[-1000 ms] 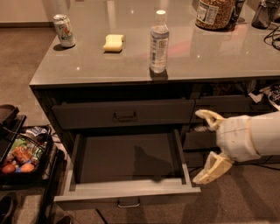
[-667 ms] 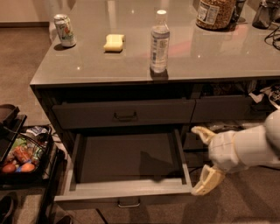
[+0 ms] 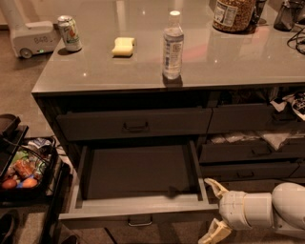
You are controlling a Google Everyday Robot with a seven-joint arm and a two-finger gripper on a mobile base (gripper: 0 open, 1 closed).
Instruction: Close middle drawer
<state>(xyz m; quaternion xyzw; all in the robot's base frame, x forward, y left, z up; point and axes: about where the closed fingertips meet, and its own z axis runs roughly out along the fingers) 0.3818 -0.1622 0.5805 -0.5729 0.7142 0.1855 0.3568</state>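
Next, I need to close at the front (image 3: 187,216) of the middle drawer, between its metal pull and the corner nearest my arm.
The middle drawer (image 3: 138,208) is pulled far out of the dark cabinet. Its plain box interior is empty, and its metal pull (image 3: 140,221) shows at the centre of its front near the bottom of the view. The top drawer (image 3: 136,124) above it is shut. My gripper (image 3: 213,210) sits at the lower right, just off the open drawer's front right corner, on a white arm coming in from the right. Its two cream fingers (image 3: 215,187) are spread apart and hold nothing.
On the grey countertop (image 3: 143,64) stand a water bottle (image 3: 172,46), a yellow sponge (image 3: 123,46), a soda can (image 3: 70,33) and a jar (image 3: 233,14). A rack of snacks (image 3: 21,171) stands left of the drawer. More drawers (image 3: 257,138) fill the right side.
My gripper has moved down and to the left, from beside the drawer's right wall to its front right corner. The drawer has not visibly moved.
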